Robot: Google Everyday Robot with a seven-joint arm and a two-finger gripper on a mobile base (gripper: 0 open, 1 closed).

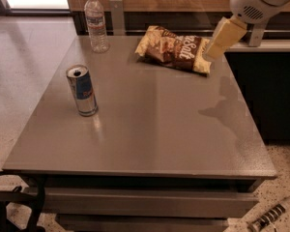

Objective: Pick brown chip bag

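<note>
Next, my gripper goes to the brown chip bag's dark middle [172, 47], between its pale yellow ends, and closes there.
The brown chip bag [173, 49] lies flat at the far middle of the grey table [150, 129], dark brown in the middle with white script and pale yellow ends. My gripper [214, 49] comes in from the upper right on a white arm [256, 1]. It hangs well above the table and covers a bit of the bag's right end. Its shadow falls on the table's right side.
A blue and silver drink can [82, 91] stands upright at the left of the table. A clear water bottle [96, 22] stands at the far left corner. A dark cabinet [275, 91] is right of the table, and a wooden wall panel runs behind.
</note>
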